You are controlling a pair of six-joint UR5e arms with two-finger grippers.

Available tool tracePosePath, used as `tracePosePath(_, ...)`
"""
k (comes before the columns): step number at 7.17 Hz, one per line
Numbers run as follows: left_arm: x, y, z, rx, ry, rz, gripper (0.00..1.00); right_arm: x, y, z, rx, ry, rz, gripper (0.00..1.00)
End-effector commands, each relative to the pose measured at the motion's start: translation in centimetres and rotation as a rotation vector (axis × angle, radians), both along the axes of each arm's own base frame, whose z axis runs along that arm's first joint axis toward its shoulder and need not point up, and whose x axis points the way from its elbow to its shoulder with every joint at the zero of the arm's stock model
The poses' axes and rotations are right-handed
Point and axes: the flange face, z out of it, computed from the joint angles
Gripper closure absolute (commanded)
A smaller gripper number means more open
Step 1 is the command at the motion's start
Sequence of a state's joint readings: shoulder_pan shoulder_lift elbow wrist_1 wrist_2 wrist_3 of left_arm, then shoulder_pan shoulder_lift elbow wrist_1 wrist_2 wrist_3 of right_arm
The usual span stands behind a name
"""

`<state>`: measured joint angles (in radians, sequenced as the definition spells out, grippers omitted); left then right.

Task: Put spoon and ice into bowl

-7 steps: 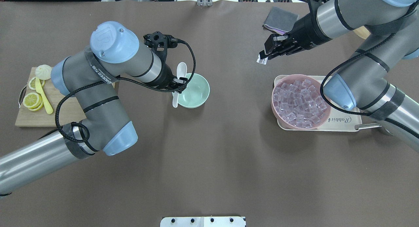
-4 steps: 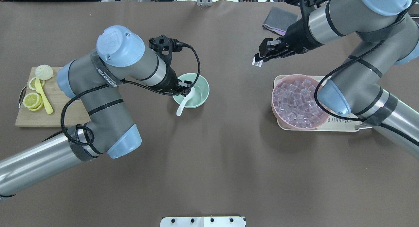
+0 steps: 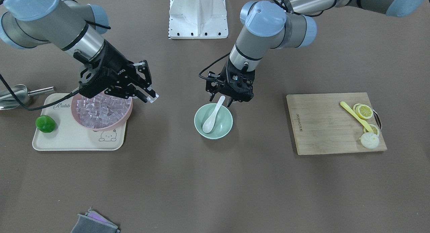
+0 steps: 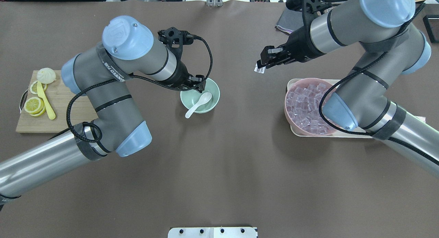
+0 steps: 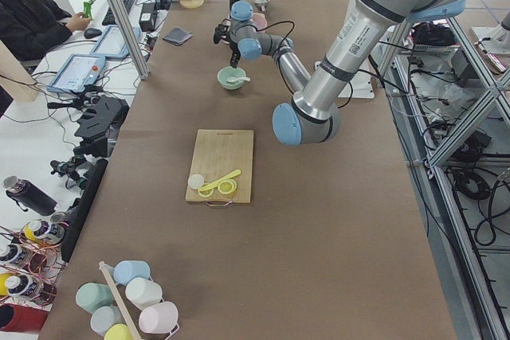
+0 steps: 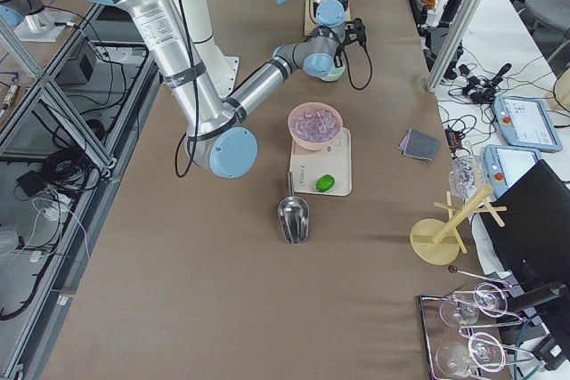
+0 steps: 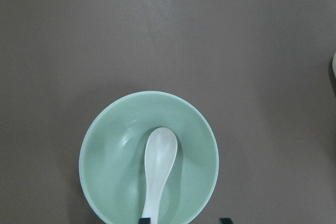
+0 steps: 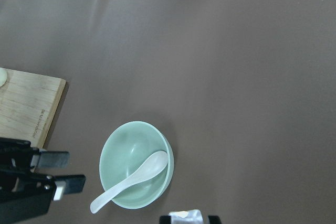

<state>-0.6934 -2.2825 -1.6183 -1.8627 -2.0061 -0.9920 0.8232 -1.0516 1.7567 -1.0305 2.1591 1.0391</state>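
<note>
My right gripper has the clear ice cube. It will let the cube go inside the mint-green bowl, at the white spoon's scoop (image 3: 209, 126) (image 8: 153, 166).
The white spoon (image 4: 199, 103) lies in the mint-green bowl (image 4: 213, 90), scoop inside and handle leaning out over the rim. My left gripper (image 4: 198, 84) hovers just above the bowl's rim, open and empty. The left wrist view shows the spoon (image 7: 160, 161) in the bowl (image 7: 115, 150), with the fingertips apart at the bottom edge. My right gripper (image 4: 259, 68) is shut on one clear ice cube (image 8: 189, 215), in the air between the pink bowl and the green bowl. The other ice cubes (image 4: 310, 106) fill the pink bowl (image 3: 129, 112).
The pink bowl stands on a cream tray (image 3: 67, 140) with a green lime (image 3: 45, 123); a steel scoop (image 3: 13, 93) lies beside it. A wooden board (image 4: 34, 125) carries lemon slices, a yellow knife (image 4: 46, 101) and a bun. A grey cloth (image 4: 291, 18) lies at the far edge.
My left gripper has carried the spoon over the bowl, let it go and drawn back. The spoon now rests in the bowl. My right gripper has moved left with its ice cube.
</note>
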Motion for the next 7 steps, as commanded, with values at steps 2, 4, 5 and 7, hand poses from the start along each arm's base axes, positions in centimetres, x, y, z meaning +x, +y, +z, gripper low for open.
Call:
tracePosePath(2, -5.5, -3.3, 2.8, -0.003, -0.007, -0.014, 0.03, -9.6, 4.7, -3.2, 0.048, 0.049, 0.073, 1.00)
tracePosePath(4, -8.5, -5.3, 3.5, -0.012, -0.013, -0.067, 0.03, -16.8, 6.0, -4.4, 0.060, 0.099, 0.143, 1.00)
tracePosePath(5, -9.0, -5.7, 3.6, -0.012, -0.014, -0.076, 0.03, -19.2, 5.7, -3.8, 0.059, 0.134, 0.159, 1.00)
tracePosePath(7, -9.2, -5.7, 5.0, -0.025, -0.027, -0.079, 0.03, -21.1, 6.3, -3.4, 0.074, 0.162, 0.189, 0.98)
